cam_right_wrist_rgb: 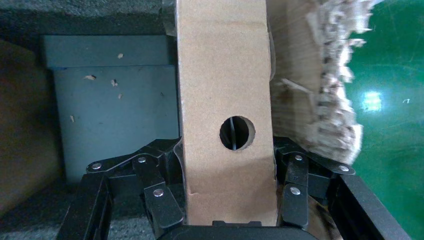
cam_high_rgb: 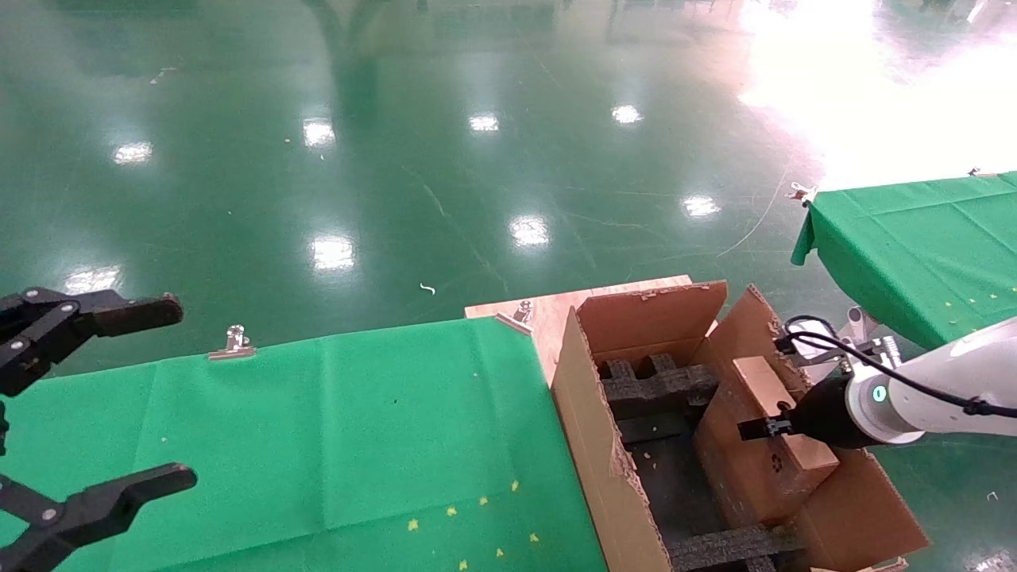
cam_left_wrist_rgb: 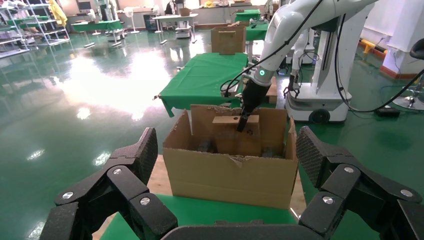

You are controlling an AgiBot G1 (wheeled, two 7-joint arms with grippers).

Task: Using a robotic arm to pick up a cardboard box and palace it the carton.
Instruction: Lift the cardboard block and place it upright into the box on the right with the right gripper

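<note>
Next, my right gripper lets go of the cardboard box in the carton, between the black foam inserts (cam_high_rgb: 725, 462) (cam_right_wrist_rgb: 222, 117) against the carton's torn side.
The cardboard box (cam_high_rgb: 759, 465) stands upright inside the carton (cam_high_rgb: 592, 445), close to its right wall, with its top below the rim. My right gripper (cam_high_rgb: 764, 429) is shut on the box from above, at the end of the white robotic arm (cam_high_rgb: 941, 389). In the right wrist view the holed narrow face of the cardboard box (cam_right_wrist_rgb: 225, 75) fills the gap of the right gripper (cam_right_wrist_rgb: 227, 156), with fingers (cam_right_wrist_rgb: 295, 175) pressed on both sides. My left gripper (cam_high_rgb: 171, 393) hangs open at the far left, holding nothing. From the left wrist the carton (cam_left_wrist_rgb: 230, 172) shows beyond the open left gripper (cam_left_wrist_rgb: 227, 147).
Black foam inserts (cam_high_rgb: 655, 385) line the carton's floor. The carton sits on a wooden board (cam_high_rgb: 548, 310) beside the green-clothed table (cam_high_rgb: 318, 429), which carries a metal clip (cam_high_rgb: 233, 343). A second green table (cam_high_rgb: 914, 246) stands at the right. A torn flap (cam_right_wrist_rgb: 320, 75) borders the box.
</note>
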